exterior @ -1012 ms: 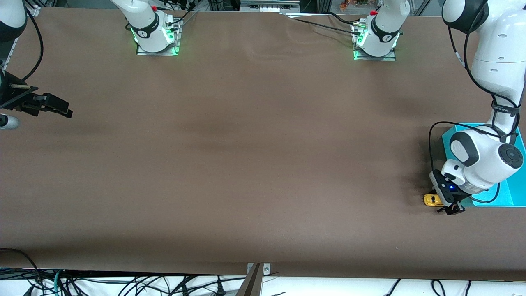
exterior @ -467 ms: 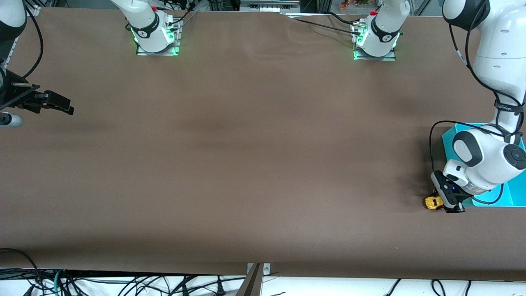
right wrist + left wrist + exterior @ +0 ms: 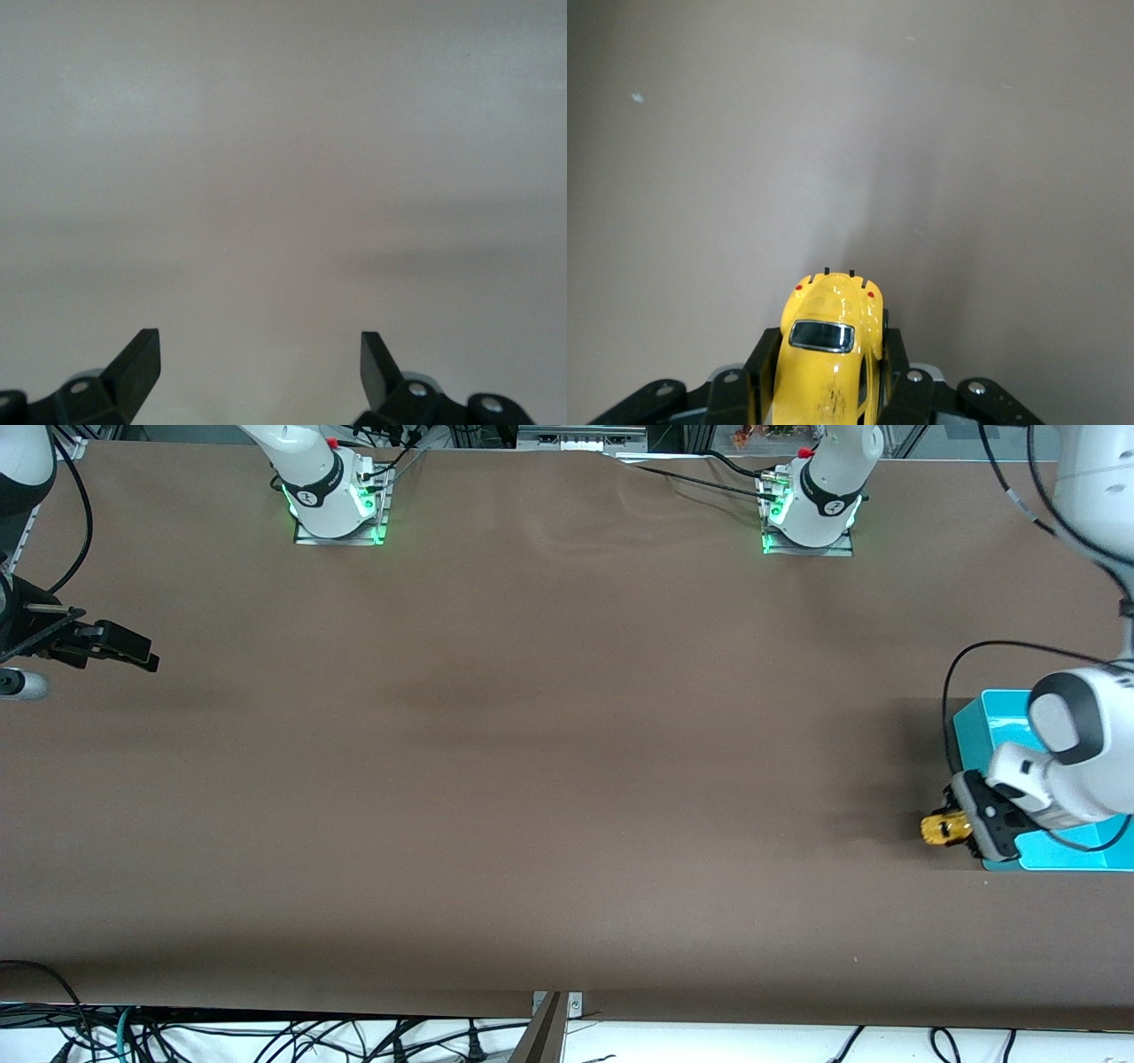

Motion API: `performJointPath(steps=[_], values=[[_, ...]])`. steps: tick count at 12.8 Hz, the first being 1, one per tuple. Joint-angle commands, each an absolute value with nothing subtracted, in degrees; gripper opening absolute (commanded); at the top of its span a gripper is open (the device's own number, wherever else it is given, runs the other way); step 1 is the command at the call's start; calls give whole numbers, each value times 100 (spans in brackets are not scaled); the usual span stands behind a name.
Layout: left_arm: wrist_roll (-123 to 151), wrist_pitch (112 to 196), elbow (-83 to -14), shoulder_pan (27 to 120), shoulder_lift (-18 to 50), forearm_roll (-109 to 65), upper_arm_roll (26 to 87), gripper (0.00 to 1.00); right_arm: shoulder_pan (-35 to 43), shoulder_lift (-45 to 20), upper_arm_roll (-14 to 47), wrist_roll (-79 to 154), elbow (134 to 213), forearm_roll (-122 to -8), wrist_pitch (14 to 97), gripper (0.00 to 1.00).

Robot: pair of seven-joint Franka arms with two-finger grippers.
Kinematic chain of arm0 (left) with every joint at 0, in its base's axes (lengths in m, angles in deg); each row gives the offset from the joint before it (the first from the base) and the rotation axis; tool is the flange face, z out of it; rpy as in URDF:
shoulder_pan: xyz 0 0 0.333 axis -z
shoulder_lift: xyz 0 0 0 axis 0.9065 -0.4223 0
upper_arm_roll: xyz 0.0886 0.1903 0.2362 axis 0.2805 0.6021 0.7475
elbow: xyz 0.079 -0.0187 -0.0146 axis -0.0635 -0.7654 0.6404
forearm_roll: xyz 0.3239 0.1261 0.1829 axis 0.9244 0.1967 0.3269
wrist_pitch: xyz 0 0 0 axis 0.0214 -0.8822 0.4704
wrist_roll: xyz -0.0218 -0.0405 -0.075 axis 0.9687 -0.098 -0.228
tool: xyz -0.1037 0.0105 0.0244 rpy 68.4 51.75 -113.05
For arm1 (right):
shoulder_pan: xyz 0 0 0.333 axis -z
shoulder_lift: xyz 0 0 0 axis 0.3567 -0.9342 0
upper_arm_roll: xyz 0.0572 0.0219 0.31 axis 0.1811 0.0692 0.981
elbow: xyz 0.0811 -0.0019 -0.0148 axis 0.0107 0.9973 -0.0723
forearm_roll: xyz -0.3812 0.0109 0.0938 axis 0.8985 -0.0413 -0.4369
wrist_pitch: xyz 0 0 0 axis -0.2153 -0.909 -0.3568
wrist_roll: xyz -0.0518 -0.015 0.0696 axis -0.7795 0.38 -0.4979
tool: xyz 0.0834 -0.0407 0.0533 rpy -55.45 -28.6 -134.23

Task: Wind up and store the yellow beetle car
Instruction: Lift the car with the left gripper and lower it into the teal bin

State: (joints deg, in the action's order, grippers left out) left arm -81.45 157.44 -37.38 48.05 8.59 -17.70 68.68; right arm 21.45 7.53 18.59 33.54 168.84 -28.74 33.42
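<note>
Next, my left gripper releases the yellow beetle car inside the teal bin (image 3: 1023,774), next to the bin's side that faces the middle of the table. The car is now lifted beside the bin.
The yellow beetle car (image 3: 943,829) (image 3: 829,350) is clamped between the black fingers (image 3: 764,367) of my left gripper (image 3: 959,831) (image 3: 829,372), lifted off the brown table beside the teal bin (image 3: 983,722) at the left arm's end. Its rounded roof and dark window face the wrist camera. My right gripper (image 3: 124,651) (image 3: 260,359) waits open over the table at the right arm's end, with only bare tabletop between its fingers.
The teal bin's rim (image 3: 1063,861) lies just under the left wrist. Both arm bases (image 3: 335,500) (image 3: 811,509) stand along the table edge farthest from the front camera. Cables (image 3: 266,1041) hang below the near edge.
The left gripper has shut on the car and raised it off the table, drifting toward the teal bin. The right arm has barely moved.
</note>
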Motion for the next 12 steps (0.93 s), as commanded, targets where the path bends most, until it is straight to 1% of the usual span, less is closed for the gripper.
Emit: performJointPath(steps=[1,4,7,8,10,12], values=[[-9033,15264,-3829,4271,1112,-1861,6871,0,2151,828,1846,3449,16924,-2930,3289,100],[-10028,15185,-3891,3665,1095,-1818,6879,0,2151,828,1855,3458,16916,-2921,3289,100],[-10479,15246,-3934,3462,1025,-950,6871,0,2151,819,1855,3458,16916,-2921,3289,100],[-10488,15290,-3978,3444,912,-834,6871,0,2151,819,1855,3458,16916,-2930,3289,100],[-10706,15709,-4127,3417,753,-710,6879,0,2151,819,1855,3458,16916,-2930,3298,100],[-10734,16385,-4504,3330,682,-727,6871,0,2142,810,1855,3458,16916,-2921,3324,100]])
